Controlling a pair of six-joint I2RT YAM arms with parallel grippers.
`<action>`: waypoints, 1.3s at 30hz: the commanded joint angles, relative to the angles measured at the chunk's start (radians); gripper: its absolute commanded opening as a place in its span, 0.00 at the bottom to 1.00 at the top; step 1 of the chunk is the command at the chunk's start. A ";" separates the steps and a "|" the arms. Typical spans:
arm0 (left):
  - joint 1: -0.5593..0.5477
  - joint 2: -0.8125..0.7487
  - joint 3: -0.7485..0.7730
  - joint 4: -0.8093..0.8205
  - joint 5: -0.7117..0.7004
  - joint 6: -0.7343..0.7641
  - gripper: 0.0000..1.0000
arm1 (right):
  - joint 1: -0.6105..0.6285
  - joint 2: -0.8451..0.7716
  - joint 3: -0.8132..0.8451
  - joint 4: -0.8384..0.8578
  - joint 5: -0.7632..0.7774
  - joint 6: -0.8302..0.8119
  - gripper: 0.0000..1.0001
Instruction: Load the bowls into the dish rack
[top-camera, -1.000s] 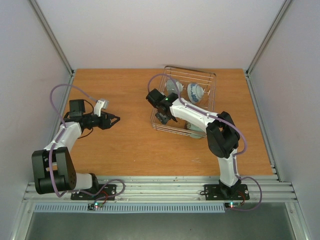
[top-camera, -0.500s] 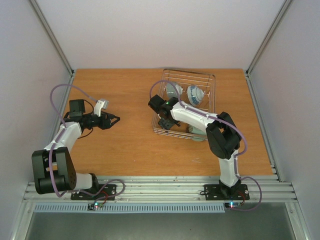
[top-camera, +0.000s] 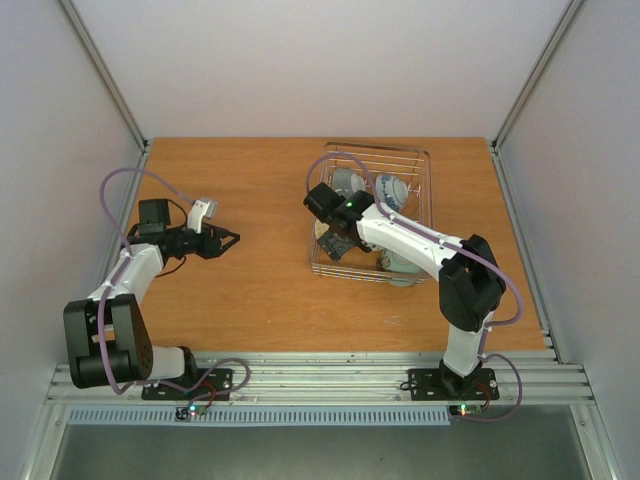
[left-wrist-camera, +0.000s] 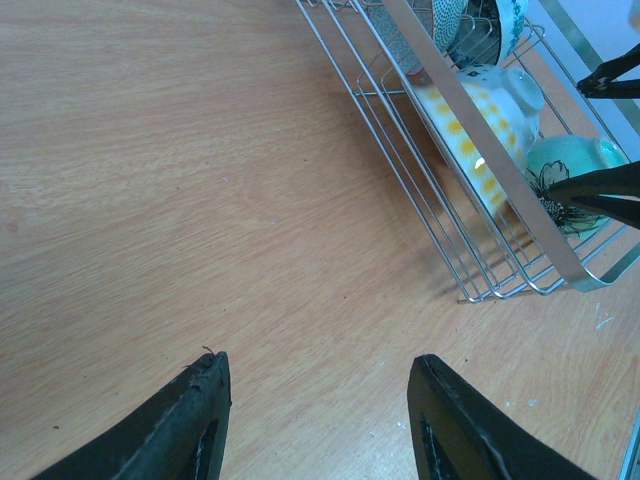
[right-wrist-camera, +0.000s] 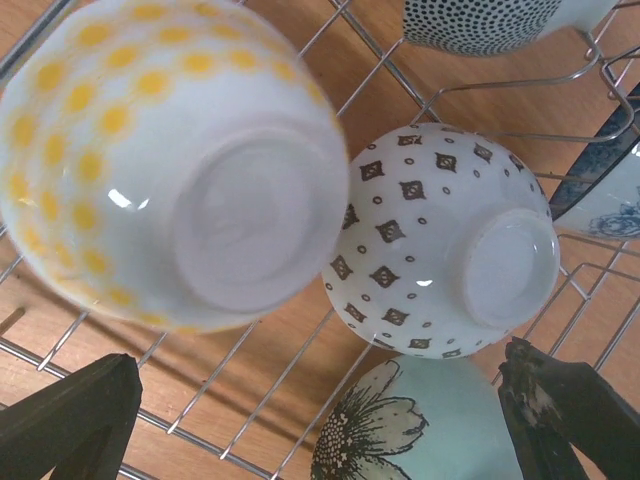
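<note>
The yellow-dotted bowl is leaning on the white bowl with brown diamonds, so the robot's right gripper should grab the yellow-dotted bowl by its foot (right-wrist-camera: 258, 222) and set it straight.
The dish rack (top-camera: 425, 162) stands right of the table's middle, with several bowls lying in it. My right gripper (top-camera: 336, 243) hangs open over its near left part. In the right wrist view, my right gripper (right-wrist-camera: 320, 358) looks down on a white bowl with yellow dots (right-wrist-camera: 170, 160), a white bowl with brown diamonds (right-wrist-camera: 440, 240) and a pale green flowered bowl (right-wrist-camera: 430, 430). None of them is gripped. My left gripper (top-camera: 228, 239) is open and empty over bare wood, left of the rack. The left wrist view shows the left gripper (left-wrist-camera: 320, 362), the dish rack (left-wrist-camera: 400, 180) and the yellow-dotted bowl (left-wrist-camera: 470, 130).
A blue-and-white bowl (top-camera: 392, 188) and a grey bowl (top-camera: 347, 182) lean in the rack's far half. A dark-dotted bowl (right-wrist-camera: 480, 20) shows at the top of the right wrist view. White walls enclose the wooden table (top-camera: 250, 290) on three sides.
My right arm has swung right and nearer, and the rack has shifted a little toward the near side. The left arm has not moved.
</note>
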 joint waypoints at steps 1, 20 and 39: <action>0.006 -0.014 0.002 0.020 0.003 0.020 0.49 | 0.007 -0.022 -0.022 -0.015 -0.013 0.020 0.99; 0.007 -0.006 0.002 0.017 0.004 0.023 0.49 | -0.104 -0.178 -0.123 0.147 -0.260 0.204 0.96; 0.007 -0.004 -0.001 0.017 0.004 0.026 0.49 | -0.185 -0.121 -0.249 0.362 -0.617 0.309 0.85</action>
